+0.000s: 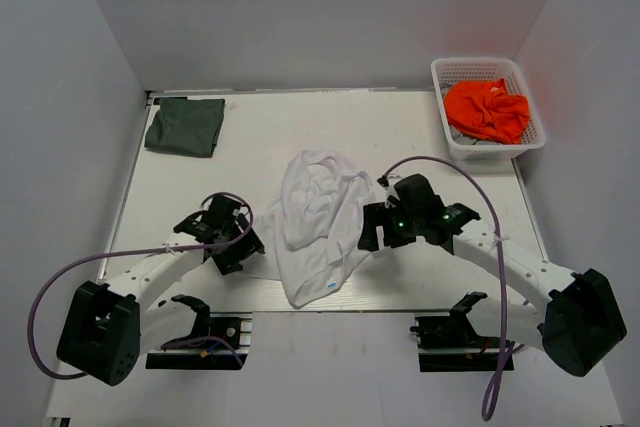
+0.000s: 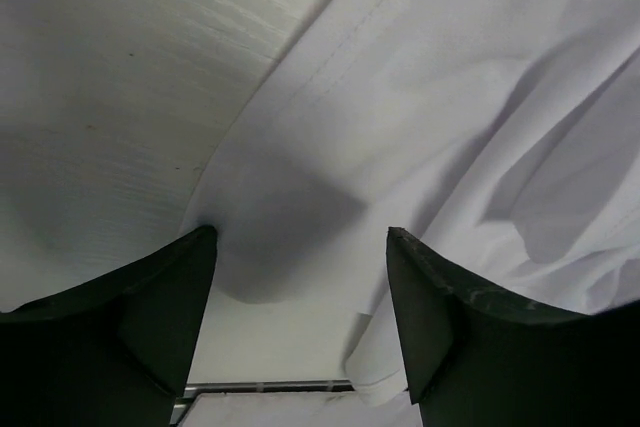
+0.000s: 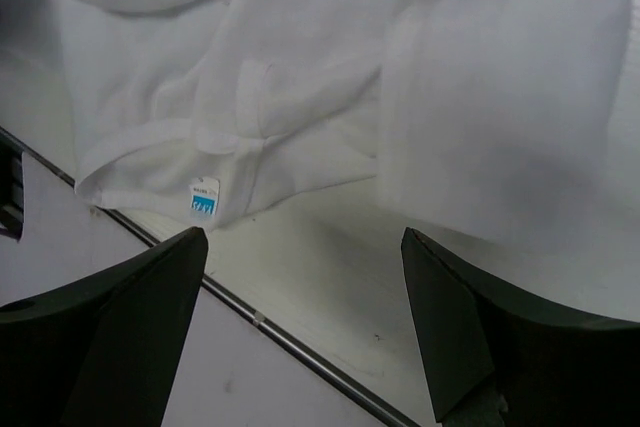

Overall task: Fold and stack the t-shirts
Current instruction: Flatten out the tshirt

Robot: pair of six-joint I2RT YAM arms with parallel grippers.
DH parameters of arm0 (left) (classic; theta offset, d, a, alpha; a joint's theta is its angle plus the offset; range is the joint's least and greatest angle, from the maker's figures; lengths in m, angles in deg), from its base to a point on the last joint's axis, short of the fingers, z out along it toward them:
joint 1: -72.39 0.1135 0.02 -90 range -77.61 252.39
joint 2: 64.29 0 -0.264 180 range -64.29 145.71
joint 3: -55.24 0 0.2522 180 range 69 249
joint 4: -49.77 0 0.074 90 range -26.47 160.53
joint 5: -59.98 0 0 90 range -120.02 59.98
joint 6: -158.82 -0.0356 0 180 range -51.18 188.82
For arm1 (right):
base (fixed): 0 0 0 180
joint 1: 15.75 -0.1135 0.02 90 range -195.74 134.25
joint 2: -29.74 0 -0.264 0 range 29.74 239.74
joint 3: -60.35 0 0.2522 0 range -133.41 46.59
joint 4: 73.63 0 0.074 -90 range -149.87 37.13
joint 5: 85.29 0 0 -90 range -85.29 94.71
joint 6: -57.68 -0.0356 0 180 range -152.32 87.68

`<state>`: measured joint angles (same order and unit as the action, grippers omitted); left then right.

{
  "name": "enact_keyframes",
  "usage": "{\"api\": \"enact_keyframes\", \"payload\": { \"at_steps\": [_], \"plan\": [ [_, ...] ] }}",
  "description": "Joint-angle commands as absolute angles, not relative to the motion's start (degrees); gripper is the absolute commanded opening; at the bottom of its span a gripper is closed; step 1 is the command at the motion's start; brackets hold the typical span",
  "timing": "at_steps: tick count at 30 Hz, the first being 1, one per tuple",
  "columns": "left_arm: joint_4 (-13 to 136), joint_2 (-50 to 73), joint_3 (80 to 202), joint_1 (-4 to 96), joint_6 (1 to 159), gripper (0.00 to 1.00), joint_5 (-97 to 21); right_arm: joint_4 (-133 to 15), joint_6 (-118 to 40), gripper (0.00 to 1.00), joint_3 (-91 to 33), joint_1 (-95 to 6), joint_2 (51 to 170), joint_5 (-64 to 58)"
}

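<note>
Next, my right gripper reaches in and pinches the small fold (image 3: 256, 99) past the blue tag of the white t-shirt before spreading it, as the shirt lies crumpled next to its fingers.
The white t-shirt (image 1: 315, 217) lies crumpled in the middle of the table, its small blue hem tag (image 1: 331, 286) at the near end. The dark grey-green t-shirt (image 1: 185, 125) sits folded at the far left corner. My left gripper (image 1: 248, 245) is open at the white shirt's left edge. In the left wrist view its fingers straddle the white cloth (image 2: 420, 97), gripper (image 2: 300, 234) low over a fold. My right gripper (image 1: 370, 231) is open at the shirt's right edge. In the right wrist view the gripper (image 3: 304, 233) is over bare table, with the hem and tag (image 3: 204, 201) just ahead.
A white basket (image 1: 530, 142) holding orange cloth (image 1: 487, 110) stands at the far right corner. The table's front edge rail (image 3: 280, 337) runs just under both grippers. Grey walls close in the table on the left, back and right.
</note>
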<state>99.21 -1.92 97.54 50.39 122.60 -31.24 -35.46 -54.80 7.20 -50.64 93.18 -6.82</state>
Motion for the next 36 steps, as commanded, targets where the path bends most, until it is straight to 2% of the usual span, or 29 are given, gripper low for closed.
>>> {"api": "enact_keyframes", "payload": {
  "at_steps": [1,4,5,7,9,11,15,18,20,21,23,27,29,30,31,33,36],
  "plan": [
    [106.1,1.0,96.5,49.0,124.0,0.78,-23.9,-34.6,-54.9,0.84,4.4,-56.3,94.9,-4.9],
    [105.5,3.4,97.1,47.8,124.0,0.62,-22.1,-37.2,-55.9,0.84,4.2,-60.7,98.0,-3.4],
    [104.9,5.0,97.7,47.2,124.0,0.52,-21.6,-38.8,-56.0,0.84,3.9,-62.2,99.9,-2.4],
    [104.1,7.0,98.5,46.6,123.4,0.43,-21.6,-39.8,-57.2,0.82,3.4,-63.6,101.6,-1.2],
    [103.4,10.1,98.5,46.1,123.4,0.27,-21.0,-41.1,-59.3,0.77,2.7,-65.7,103.8,2.6],
    [102.8,12.2,99.2,45.6,122.9,0.02,-20.4,-42.9,-60.8,0.74,2.0,-67.2,104.8,4.4],
    [99.7,14.2,99.2,45.6,122.9,0.00,-21.4,-46.1,-64.6,0.71,0.5,-68.7,108.1,10.9],
    [98.0,11.0,97.9,45.1,123.5,0.00,-21.9,-48.5,-67.4,0.68,0.0,-69.3,110.7,14.2],
    [98.0,8.2,97.3,45.1,123.5,0.00,-21.3,-47.0,-69.9,0.61,-1.5,-69.4,112.4,16.7],
    [98.0,5.1,97.3,45.1,123.5,0.00,-21.3,-46.3,-70.4,0.54,-2.4,-69.4,113.2,17.9],
    [98.0,1.9,97.3,45.1,123.5,0.00,-20.0,-43.1,-72.3,0.46,-3.4,-69.7,114.0,21.8],
    [97.2,-4.2,97.8,45.1,122.3,0.00,-19.3,-40.4,-73.8,0.38,-2.3,-69.3,113.0,24.6],
    [98.3,-5.7,97.8,45.1,122.3,0.00,-18.5,-40.1,-74.3,0.13,-0.3,-69.3,111.4,24.8],
    [98.9,-5.7,98.5,45.1,122.3,0.00,-18.5,-40.1,-74.6,0.04,0.3,-69.3,109.7,24.8],
    [98.9,-5.7,98.5,45.1,122.3,0.00,-18.0,-41.0,-74.8,0.00,1.7,-69.3,108.9,24.9],
    [98.9,-6.4,99.1,45.1,121.7,0.00,-18.0,-42.2,-72.8,0.00,3.3,-69.2,105.2,23.6],
    [98.9,-6.4,99.6,45.1,121.1,0.00,-18.7,-42.8,-70.4,0.24,2.4,-69.4,103.8,21.3]
  ]
}}
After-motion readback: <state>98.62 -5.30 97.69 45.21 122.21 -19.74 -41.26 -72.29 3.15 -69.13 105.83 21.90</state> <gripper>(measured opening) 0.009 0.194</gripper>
